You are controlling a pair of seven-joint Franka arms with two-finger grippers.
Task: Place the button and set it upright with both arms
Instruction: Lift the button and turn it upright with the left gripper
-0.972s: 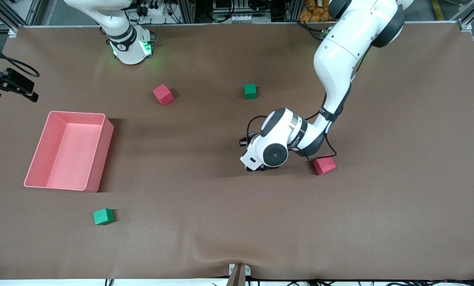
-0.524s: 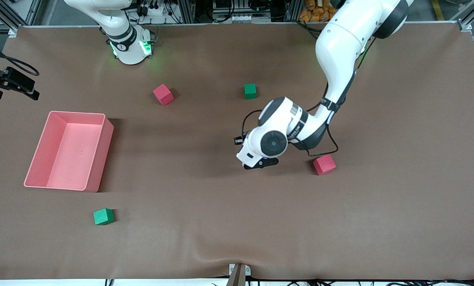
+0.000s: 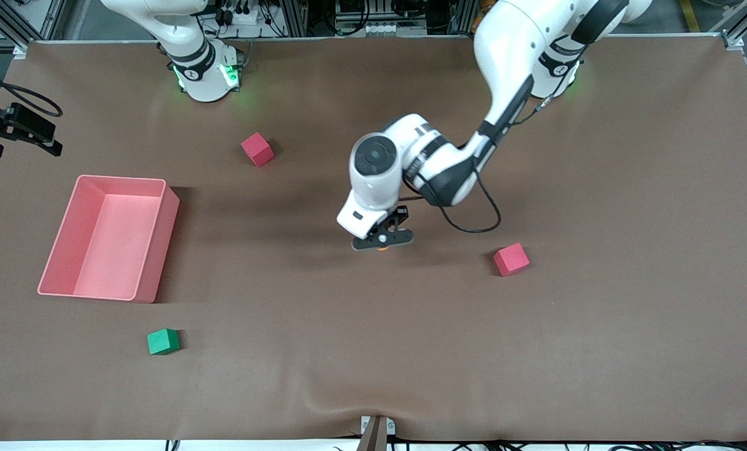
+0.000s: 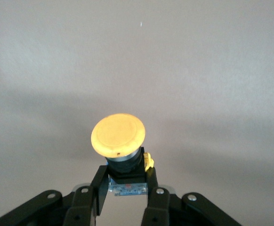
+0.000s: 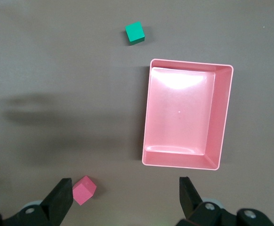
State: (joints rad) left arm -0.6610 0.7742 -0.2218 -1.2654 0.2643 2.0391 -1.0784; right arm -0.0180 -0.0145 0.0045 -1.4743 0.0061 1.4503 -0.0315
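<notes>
I need to set the button down with my left gripper on the table (image 3: 344, 233) between the pink bin and the nearer red cube.
The button (image 4: 118, 136) has a round orange cap on a short black body. My left gripper (image 4: 125, 181) is shut on that black body, with the cap pointing away from the fingers. In the front view the left gripper (image 3: 382, 241) hangs over the middle of the brown table, and a sliver of orange button (image 3: 381, 248) shows under it. My right gripper (image 5: 125, 193) is open and empty, high over the table near the pink bin (image 5: 224, 113). The right arm waits.
The pink bin (image 3: 160, 238) stands toward the right arm's end. A red cube (image 3: 257, 149) lies near the right arm's base, and another red cube (image 3: 511, 259) lies toward the left arm's end. A green cube (image 3: 163, 341) lies nearer the front camera than the bin.
The left arm has risen and swung toward the right arm's end. The button, hidden before, now just shows under its gripper. The arm now hides a second green cube.
</notes>
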